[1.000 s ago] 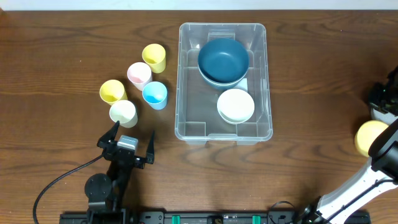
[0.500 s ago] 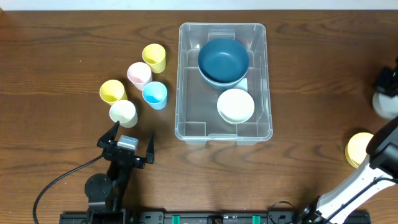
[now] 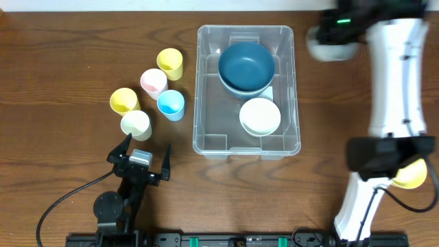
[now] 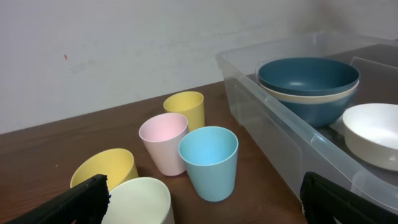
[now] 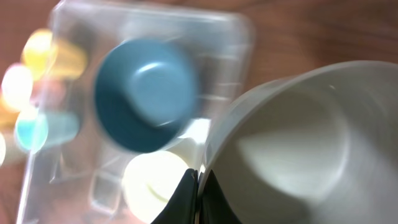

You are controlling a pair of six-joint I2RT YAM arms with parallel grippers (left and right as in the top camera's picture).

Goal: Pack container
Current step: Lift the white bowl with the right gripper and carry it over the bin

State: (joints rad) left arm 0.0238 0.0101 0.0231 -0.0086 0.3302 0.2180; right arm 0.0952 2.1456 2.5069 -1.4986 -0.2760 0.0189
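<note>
Next, my right gripper releases the pale grey bowl inside the white bowl (image 3: pixel 264 113) (image 5: pixel 155 182) in the clear container. The grey bowl is now held over the table to the right of the container, so it's too early to let go.
The clear container (image 3: pixel 203 89) stands mid-table and holds a dark blue bowl (image 3: pixel 246 66) stacked on a pale one, plus a white bowl (image 3: pixel 260 116). My right gripper (image 3: pixel 341 33) is shut on the rim of a pale grey bowl (image 3: pixel 330 46), blurred, just beyond the container's far right corner. In the right wrist view the fingertips (image 5: pixel 199 183) pinch that bowl (image 5: pixel 298 137) over the table to the right of the container (image 5: pixel 68 162). The left gripper (image 3: pixel 140 162) stands open near the front edge, with nothing between its fingers (image 4: pixel 81 202).
Several cups stand left of the container: yellow (image 3: pixel 170 63), pink (image 3: pixel 153 82), blue (image 3: pixel 171 104), another yellow (image 3: pixel 124 101) and cream (image 3: pixel 136 125). A yellow bowl (image 3: pixel 411 174) lies at the right edge, partly behind the right arm.
The right arm has swung from the table's right edge up to the container's far right corner, carrying the pale bowl. The left arm has not moved.
</note>
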